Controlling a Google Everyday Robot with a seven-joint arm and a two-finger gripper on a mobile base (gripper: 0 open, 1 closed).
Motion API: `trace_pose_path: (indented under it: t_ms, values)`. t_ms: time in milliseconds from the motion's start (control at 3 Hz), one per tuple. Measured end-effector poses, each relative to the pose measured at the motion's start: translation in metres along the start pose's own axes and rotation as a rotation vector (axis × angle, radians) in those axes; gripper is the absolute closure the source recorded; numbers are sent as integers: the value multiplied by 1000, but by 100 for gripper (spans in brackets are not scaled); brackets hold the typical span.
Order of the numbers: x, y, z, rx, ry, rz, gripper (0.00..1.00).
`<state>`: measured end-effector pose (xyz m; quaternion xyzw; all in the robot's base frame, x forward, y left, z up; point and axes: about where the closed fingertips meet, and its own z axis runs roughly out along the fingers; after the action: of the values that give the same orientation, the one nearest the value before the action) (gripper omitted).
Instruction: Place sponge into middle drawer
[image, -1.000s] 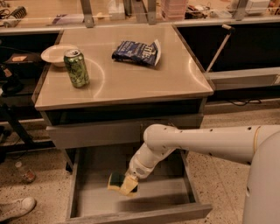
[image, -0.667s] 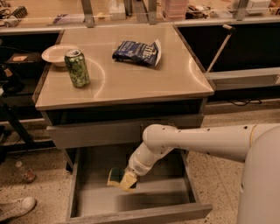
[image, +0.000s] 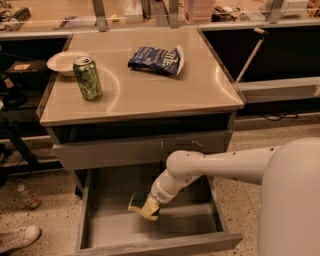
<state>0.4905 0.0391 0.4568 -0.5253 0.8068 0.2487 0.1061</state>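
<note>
The sponge, now hanging just above the drawer floor, will be let go by my gripper on the bare bottom of the open middle drawer (image: 145, 211), near its centre.
The middle drawer (image: 185, 224) is pulled open under the table, a wide shallow grey box with a bare floor. My gripper (image: 149, 204) reaches down into it from the right, at the end of the white arm. It is shut on the sponge (image: 140, 205), pale yellow with a dark green layer. The sponge hangs tilted just above the drawer floor, left of centre, with a shadow under it. The fingers are mostly hidden behind the sponge.
On the tan table top stand a green can (image: 88, 77), a white bowl (image: 62, 62) and a blue snack bag (image: 156, 59). A shut grey drawer front with pale scratches (image: 125, 150) sits just above the open drawer. A white shoe (image: 17, 238) is on the floor at left.
The gripper and the sponge have shifted only very slightly upward inside the drawer. Nothing else has moved.
</note>
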Motion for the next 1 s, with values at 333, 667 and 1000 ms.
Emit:
trace_pose_path:
  t_ms: [333, 667, 1000]
  values:
    - [11, -18, 14, 14, -31, 45, 100]
    - [20, -27, 32, 1, -56, 78, 100]
    - [25, -29, 51, -27, -67, 95, 100]
